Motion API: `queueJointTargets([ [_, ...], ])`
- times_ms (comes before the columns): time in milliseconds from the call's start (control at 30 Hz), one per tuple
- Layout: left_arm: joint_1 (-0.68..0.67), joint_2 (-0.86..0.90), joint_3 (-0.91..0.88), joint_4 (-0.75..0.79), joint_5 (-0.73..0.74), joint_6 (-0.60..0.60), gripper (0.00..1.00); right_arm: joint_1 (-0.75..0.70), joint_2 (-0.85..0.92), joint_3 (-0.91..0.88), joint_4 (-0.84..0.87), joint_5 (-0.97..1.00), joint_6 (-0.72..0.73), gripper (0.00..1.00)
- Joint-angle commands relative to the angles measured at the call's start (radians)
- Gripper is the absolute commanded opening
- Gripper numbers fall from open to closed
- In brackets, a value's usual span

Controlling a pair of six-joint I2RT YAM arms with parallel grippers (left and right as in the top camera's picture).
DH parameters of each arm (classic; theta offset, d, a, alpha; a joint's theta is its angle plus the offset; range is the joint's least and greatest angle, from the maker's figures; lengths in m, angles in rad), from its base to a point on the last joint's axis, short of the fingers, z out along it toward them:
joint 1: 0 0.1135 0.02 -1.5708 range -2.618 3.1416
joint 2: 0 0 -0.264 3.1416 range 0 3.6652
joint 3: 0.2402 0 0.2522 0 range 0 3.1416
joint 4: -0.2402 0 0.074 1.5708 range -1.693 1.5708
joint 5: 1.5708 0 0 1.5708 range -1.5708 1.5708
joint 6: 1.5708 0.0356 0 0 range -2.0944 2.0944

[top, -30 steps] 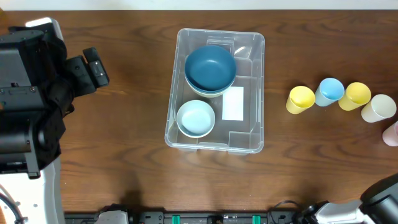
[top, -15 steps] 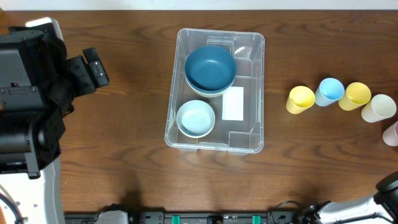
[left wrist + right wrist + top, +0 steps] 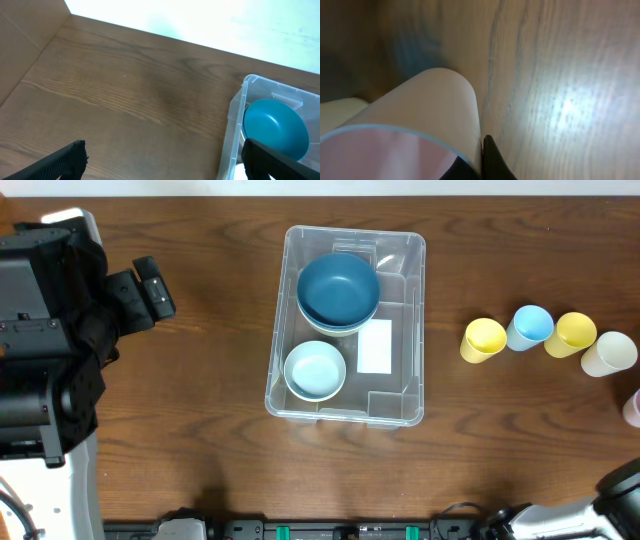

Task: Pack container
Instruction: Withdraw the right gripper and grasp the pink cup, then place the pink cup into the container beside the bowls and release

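Observation:
I need to release the pink cup from my right gripper in the bin (image 3: 365, 352), between the small light blue bowl and the white label.
The container (image 3: 276, 340), a large clear bin, stands mid-table with a dark blue bowl (image 3: 338, 288) stacked on a paler one and a small light blue bowl (image 3: 315, 370) inside; its wall (image 3: 232, 130) and the dark blue bowl (image 3: 275, 127) also show in the left wrist view. My left gripper (image 3: 162, 150) hangs open over bare wood left of the bin. My right gripper (image 3: 481, 145) is shut on the wall of a pink cup (image 3: 420, 125), one finger inside and one outside. Overhead, that pink cup (image 3: 633, 408) sits at the right edge.
A row of cups stands right of the bin: yellow (image 3: 484, 339), blue (image 3: 530, 326), yellow (image 3: 571, 334), cream (image 3: 608, 354). The left arm's bulk (image 3: 50, 330) fills the table's left side. A white label (image 3: 375, 346) lies on the bin's bottom.
My right gripper has closed on the pink cup's wall, and the cup has shifted slightly toward the right edge. The left arm and the bin's contents have not moved.

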Motion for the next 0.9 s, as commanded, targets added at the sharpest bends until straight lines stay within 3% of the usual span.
queueJointTargets([
  [0,0.003,0.0,0.002,-0.003,-0.012,-0.002,0.98,0.082,-0.109,0.0,-0.019,-0.018,0.018,0.02],
  [200,0.003,0.0,0.002,-0.003,-0.012,-0.002,0.98,0.362,-0.276,0.0,-0.091,-0.077,0.017,0.01],
  [400,0.003,0.0,0.002,-0.003,-0.012,-0.002,0.98,0.828,-0.393,0.0,-0.082,-0.076,-0.019,0.02],
  [633,0.003,0.0,0.002,-0.003,-0.012,-0.002,0.98,1.321,-0.365,0.0,0.026,-0.027,-0.075,0.02],
  [867,0.003,0.0,0.002,-0.003,-0.012,-0.002,0.98,1.525,-0.245,0.0,0.014,0.093,-0.064,0.01],
])
